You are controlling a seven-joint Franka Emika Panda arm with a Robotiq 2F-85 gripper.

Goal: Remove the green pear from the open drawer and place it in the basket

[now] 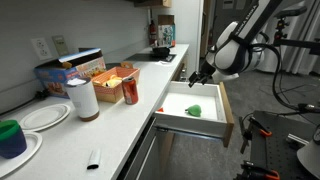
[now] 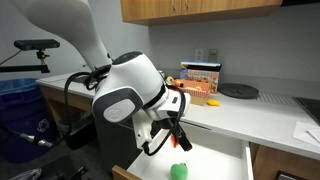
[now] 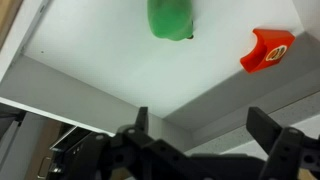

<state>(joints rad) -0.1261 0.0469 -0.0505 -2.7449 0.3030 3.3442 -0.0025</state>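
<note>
The green pear's round body (image 1: 193,111) (image 3: 171,16) in the open drawer is next, and my gripper needs to go to it and close there.
The green pear (image 1: 194,110) lies on the white floor of the open drawer (image 1: 190,122). It also shows in an exterior view (image 2: 179,170) and at the top of the wrist view (image 3: 170,17). My gripper (image 1: 196,76) hangs open and empty above the drawer's back part, apart from the pear; its fingers (image 3: 205,125) stand wide in the wrist view. The orange-tan basket (image 1: 115,77) sits on the counter and holds some items; it also shows in an exterior view (image 2: 196,91).
A small red-orange item (image 3: 267,50) lies in the drawer near the pear. On the counter stand a red can (image 1: 130,91), a white cylinder (image 1: 84,99), a blue-and-orange box (image 1: 75,66), plates (image 1: 45,117) and a dark green and blue cup (image 1: 11,136).
</note>
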